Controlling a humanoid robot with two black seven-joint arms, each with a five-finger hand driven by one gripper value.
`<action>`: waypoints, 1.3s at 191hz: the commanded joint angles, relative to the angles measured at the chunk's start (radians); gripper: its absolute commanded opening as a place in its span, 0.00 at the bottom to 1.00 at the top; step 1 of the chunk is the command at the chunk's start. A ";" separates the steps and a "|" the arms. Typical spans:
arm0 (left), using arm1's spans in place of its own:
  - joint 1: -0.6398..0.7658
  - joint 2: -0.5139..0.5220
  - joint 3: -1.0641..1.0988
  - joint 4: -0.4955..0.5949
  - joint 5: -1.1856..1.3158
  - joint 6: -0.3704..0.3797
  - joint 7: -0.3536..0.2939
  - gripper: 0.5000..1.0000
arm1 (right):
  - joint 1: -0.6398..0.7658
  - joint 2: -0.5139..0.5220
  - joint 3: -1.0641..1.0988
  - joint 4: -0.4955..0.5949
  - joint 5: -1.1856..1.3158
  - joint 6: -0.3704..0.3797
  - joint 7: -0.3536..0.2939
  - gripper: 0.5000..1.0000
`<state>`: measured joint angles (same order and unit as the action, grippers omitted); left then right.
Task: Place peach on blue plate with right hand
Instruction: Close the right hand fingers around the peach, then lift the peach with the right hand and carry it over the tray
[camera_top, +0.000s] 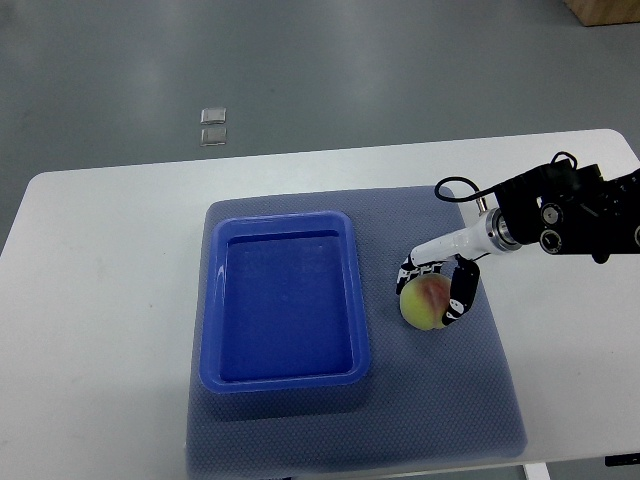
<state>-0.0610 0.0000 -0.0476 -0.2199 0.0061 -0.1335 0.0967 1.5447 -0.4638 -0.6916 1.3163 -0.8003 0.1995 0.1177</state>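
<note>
I will release the peach from my right gripper on the bottom of the blue plate, just past the plate's middle (273, 273) toward the plate's far rim.
A yellow-pink peach (424, 302) sits on the grey-blue mat (450, 400), to the right of the blue plate (285, 380), a deep rectangular tray that holds nothing. My right hand (437, 290) comes in from the right edge and its fingers (462, 292) curl around the peach from above and from the right. I cannot tell whether the peach is lifted off the mat. The left arm does not show.
The mat lies on a white table (100, 300). The right arm's black wrist (565, 215) with a cable loop hangs over the table's right part. Two small clear squares (213, 125) lie on the floor beyond the table.
</note>
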 joint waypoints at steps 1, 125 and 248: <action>0.001 0.000 0.000 0.007 0.002 0.000 0.000 1.00 | 0.018 -0.036 0.006 0.001 0.003 -0.002 -0.001 0.04; 0.000 0.000 0.003 0.007 0.002 0.000 0.000 1.00 | 0.534 -0.196 0.138 0.034 0.035 0.282 -0.004 0.00; 0.000 0.000 0.005 -0.010 0.005 -0.012 0.000 1.00 | 0.121 0.464 0.190 -0.514 0.105 0.113 -0.007 0.00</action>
<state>-0.0608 0.0000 -0.0428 -0.2297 0.0109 -0.1446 0.0967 1.7496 -0.0136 -0.5029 0.8894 -0.6868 0.3167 0.1103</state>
